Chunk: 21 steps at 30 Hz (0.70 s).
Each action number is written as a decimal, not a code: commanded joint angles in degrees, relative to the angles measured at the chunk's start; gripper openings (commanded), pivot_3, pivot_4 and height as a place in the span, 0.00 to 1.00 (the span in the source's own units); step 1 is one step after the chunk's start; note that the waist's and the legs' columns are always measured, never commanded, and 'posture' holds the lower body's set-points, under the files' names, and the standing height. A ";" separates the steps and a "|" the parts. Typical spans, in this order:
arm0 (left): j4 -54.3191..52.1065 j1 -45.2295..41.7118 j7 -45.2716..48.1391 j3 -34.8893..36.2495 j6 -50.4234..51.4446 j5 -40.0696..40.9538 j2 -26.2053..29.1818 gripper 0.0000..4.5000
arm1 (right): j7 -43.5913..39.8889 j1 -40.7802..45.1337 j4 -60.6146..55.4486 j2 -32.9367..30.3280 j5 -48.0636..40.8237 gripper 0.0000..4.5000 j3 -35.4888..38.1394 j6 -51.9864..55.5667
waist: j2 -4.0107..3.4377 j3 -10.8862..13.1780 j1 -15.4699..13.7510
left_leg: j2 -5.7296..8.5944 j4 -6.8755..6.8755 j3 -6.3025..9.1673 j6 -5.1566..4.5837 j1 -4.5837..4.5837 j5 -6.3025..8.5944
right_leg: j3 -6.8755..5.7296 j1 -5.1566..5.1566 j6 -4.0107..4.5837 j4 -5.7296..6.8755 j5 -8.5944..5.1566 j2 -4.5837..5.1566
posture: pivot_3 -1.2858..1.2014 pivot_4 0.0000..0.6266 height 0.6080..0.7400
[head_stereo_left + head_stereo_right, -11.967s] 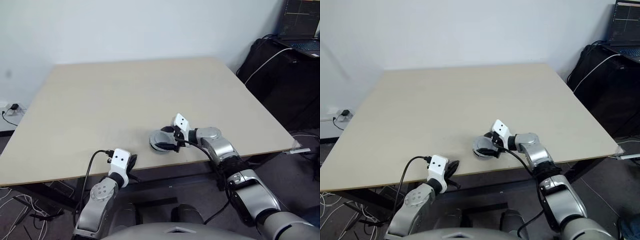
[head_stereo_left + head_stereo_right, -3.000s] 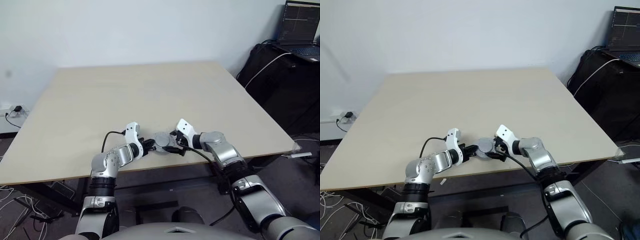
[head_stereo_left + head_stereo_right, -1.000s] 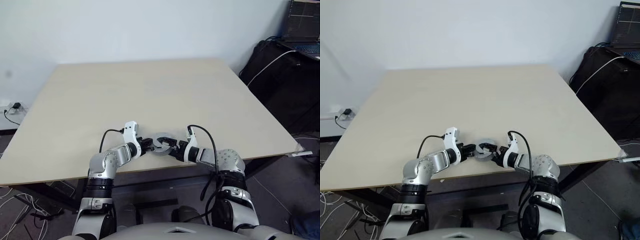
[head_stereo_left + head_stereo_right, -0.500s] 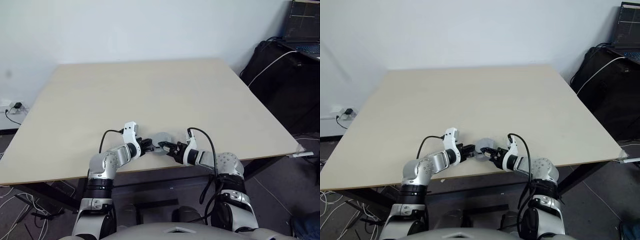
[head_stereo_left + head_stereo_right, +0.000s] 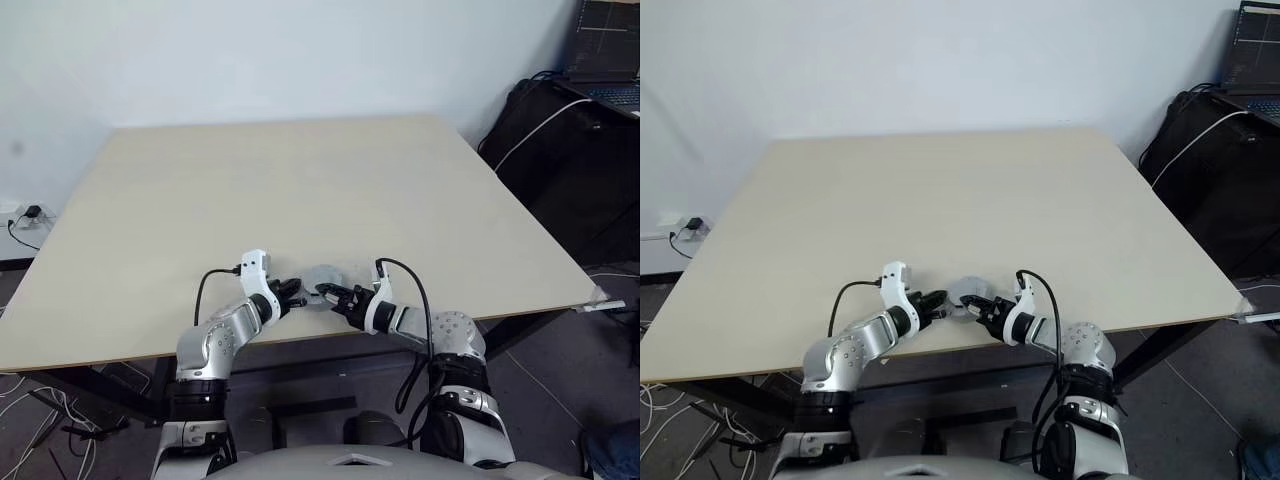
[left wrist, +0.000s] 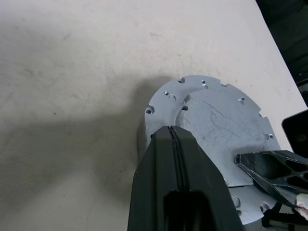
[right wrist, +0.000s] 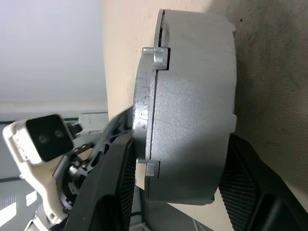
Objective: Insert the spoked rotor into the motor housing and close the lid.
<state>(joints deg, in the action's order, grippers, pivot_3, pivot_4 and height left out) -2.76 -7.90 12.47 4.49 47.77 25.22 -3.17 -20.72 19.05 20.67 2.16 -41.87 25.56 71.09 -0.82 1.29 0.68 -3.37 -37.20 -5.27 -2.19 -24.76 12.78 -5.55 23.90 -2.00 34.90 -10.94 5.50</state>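
The left gripper's closed fingers touch the lid's rim, so it should open, take the motor housing across lid and base [image 5: 321, 276], and set it farther in.
The motor housing [image 7: 197, 96] is a squat grey cylinder near the table's front edge [image 5: 322, 283]. The silver lid [image 6: 216, 120] lies flat on top of it, with small holes around its rim. My right gripper [image 5: 333, 294] is shut on the motor housing, one black finger [image 7: 115, 183] against the lid face and the other finger [image 7: 245, 178] against the base. My left gripper [image 6: 172, 132] is shut, and its tips rest at the lid's rim on the side away from the right gripper. The spoked rotor is hidden.
The beige table [image 5: 300, 180] stretches away behind the housing. Its front edge lies just below both grippers. A laptop [image 5: 605, 50] sits on dark equipment off the far right corner. Cables and a power strip [image 5: 25, 218] lie on the floor at the left.
My right gripper's fingers, spread wide a second ago, have closed in on the motor housing. My left gripper stays shut at the lid's rim, and its wrist has tilted a little.
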 commanded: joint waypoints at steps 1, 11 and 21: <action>-6.65 2.21 -0.29 -0.61 -5.83 -0.42 -0.72 0.00 | -0.60 0.38 -0.69 -0.16 -1.52 0.46 0.47 -1.98 | 0.01 0.01 0.00 | 0.00 0.01 -0.01 0.00 0.00 0.00 | 0.00 0.00 0.00 0.00 0.00 0.00 | 0.52 0.00 1.00; -13.33 12.44 2.22 2.88 -9.91 9.45 -3.29 0.00 | -3.80 0.32 -2.35 1.27 -6.57 0.46 2.29 -3.48 | -0.08 0.16 0.10 | -0.03 0.00 -0.04 0.00 -0.13 0.00 | 0.02 0.16 0.00 0.00 0.00 0.00 | 0.52 0.00 1.00; -14.02 17.83 -5.79 8.01 -10.18 42.11 -13.29 0.13 | -4.43 0.44 -7.97 2.56 -13.46 0.46 1.93 -1.85 | -0.07 0.20 0.12 | 0.22 -0.13 0.02 -0.27 -0.73 -0.16 | 0.07 0.67 -0.04 0.08 0.04 -0.12 | 0.52 0.00 1.00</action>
<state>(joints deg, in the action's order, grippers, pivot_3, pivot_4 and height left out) -14.29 8.49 7.93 12.84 38.36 61.12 -4.22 -22.83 18.15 16.76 4.30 -51.19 27.84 68.85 -0.89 1.49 0.80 -3.15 -37.37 -5.22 -2.45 -25.49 12.61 -5.49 24.56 -2.05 34.98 -10.89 5.38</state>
